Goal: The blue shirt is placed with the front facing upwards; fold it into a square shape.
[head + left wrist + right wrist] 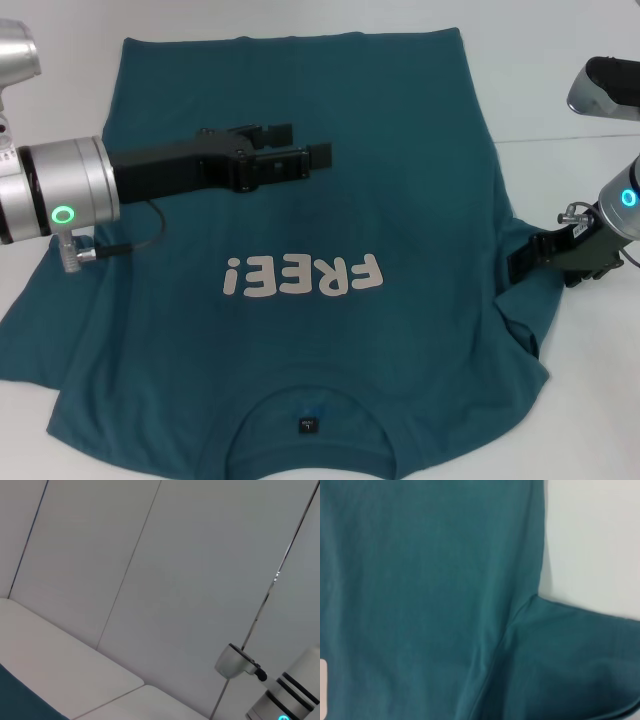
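Next, my right gripper takes the sleeve beside it nearer the cuff (pixel 554 306) and pulls it out before folding, because the sleeve lies buckled against the side of the shirt.
The blue shirt (pixel 300 330) lies spread flat on the white table, front up, with the whitish "FREE!" print (pixel 302 275) in the middle and the collar with its black label (pixel 308 425) nearest me. My left gripper (pixel 300 148) reaches in from the left and hovers over the shirt's far half, open and holding nothing. At the shirt's right sleeve (pixel 525 300), my right gripper (pixel 525 262) sits low against the cloth. The right wrist view shows the sleeve seam (pixel 505 635) close up. A corner of the shirt (pixel 20 705) shows in the left wrist view.
White table (pixel 560 100) shows around the shirt at the back and right. The shirt's left sleeve (pixel 30 330) spreads toward the table's left side. A pale panelled wall (pixel 175 570) stands behind the table. The right arm (pixel 285 700) appears in the left wrist view.
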Robot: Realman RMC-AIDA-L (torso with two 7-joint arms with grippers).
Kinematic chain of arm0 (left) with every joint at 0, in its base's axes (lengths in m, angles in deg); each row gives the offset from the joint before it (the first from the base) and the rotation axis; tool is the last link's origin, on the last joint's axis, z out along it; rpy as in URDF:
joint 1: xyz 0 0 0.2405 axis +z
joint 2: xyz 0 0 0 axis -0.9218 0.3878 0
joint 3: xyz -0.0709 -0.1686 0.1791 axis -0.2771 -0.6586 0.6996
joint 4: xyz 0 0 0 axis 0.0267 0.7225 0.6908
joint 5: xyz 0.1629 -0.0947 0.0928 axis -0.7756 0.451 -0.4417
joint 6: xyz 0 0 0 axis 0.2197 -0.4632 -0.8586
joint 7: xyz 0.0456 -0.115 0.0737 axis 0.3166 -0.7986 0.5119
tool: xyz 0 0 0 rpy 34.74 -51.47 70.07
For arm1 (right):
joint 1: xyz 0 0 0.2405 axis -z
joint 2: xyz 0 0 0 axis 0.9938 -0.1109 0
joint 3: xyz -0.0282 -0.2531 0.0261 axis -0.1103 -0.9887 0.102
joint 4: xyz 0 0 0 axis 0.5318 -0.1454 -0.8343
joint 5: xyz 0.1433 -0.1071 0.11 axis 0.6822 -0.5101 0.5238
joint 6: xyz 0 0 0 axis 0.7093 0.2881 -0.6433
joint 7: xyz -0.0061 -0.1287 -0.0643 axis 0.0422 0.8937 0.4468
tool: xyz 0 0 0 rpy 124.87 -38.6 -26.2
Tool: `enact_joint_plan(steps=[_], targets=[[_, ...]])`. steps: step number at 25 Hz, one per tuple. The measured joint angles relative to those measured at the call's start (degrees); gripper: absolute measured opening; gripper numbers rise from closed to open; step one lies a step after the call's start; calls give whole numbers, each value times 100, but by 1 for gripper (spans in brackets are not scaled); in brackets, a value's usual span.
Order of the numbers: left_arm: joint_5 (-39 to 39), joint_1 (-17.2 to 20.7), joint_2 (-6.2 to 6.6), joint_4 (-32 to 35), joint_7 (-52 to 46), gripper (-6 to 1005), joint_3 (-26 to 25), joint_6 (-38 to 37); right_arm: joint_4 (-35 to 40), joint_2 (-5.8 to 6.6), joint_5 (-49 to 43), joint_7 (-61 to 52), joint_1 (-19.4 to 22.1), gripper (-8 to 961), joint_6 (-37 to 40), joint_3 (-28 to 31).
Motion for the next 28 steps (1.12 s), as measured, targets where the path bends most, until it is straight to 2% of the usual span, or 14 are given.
enact_joint_plan(steps=[19,25,28], targets=[[0,0,-8,0,-1,846,-1,0,-142,26,0,6,-20,789,68,-10],[0,0,-9,0,0,846,0,0,-142,42,0,5,-31,574,100,-10],[0,0,-12,0,3,846,-1,0,-142,41,0,5,-33,428,102,-10]])
